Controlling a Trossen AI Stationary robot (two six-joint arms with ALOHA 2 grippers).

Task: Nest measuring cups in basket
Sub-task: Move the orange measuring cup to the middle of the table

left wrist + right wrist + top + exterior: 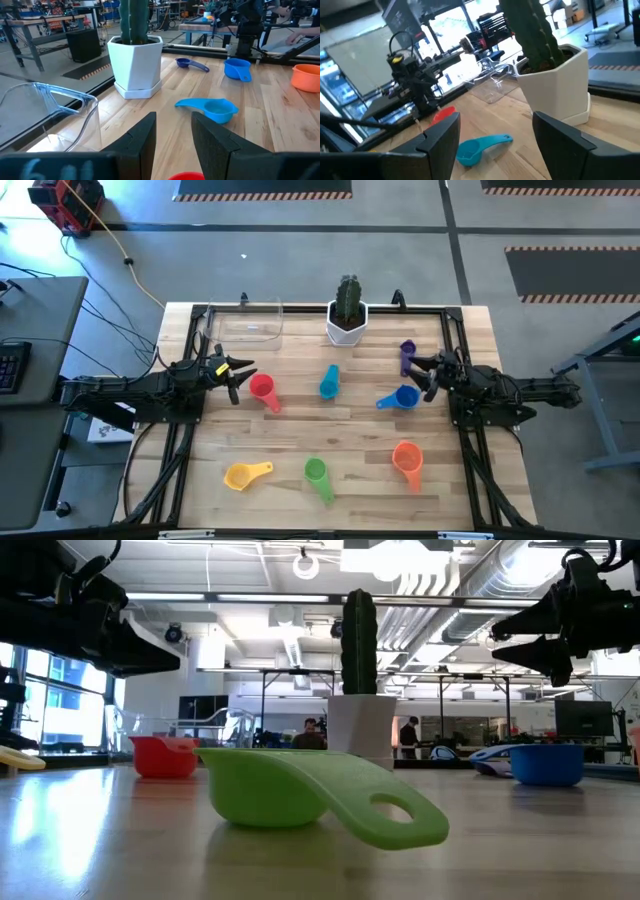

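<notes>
The robot's right gripper should next go to the orange cup's rim (418, 447) and close there, on the side of the rim away from the green cup.
Seven measuring cups lie apart on the wooden table: red (262, 388), light blue (329, 382), dark blue (402, 397), purple (407, 355), orange (407, 457), green (316, 472) and yellow (243, 475). The clear basket (250, 326) stands at the far edge, left of the cactus pot. My left gripper (240, 377) hovers open just left of the red cup, whose rim shows below the fingers (187, 176). My right gripper (419, 375) hovers open between the purple and dark blue cups, raised above the table (515, 640). The green cup (300, 795) rests open side up.
A white pot with a cactus (347, 318) stands at the middle of the far edge, beside the basket (55, 112). Black rails run along the table's left and right sides. Bare wood lies between the cups in the middle (330, 430).
</notes>
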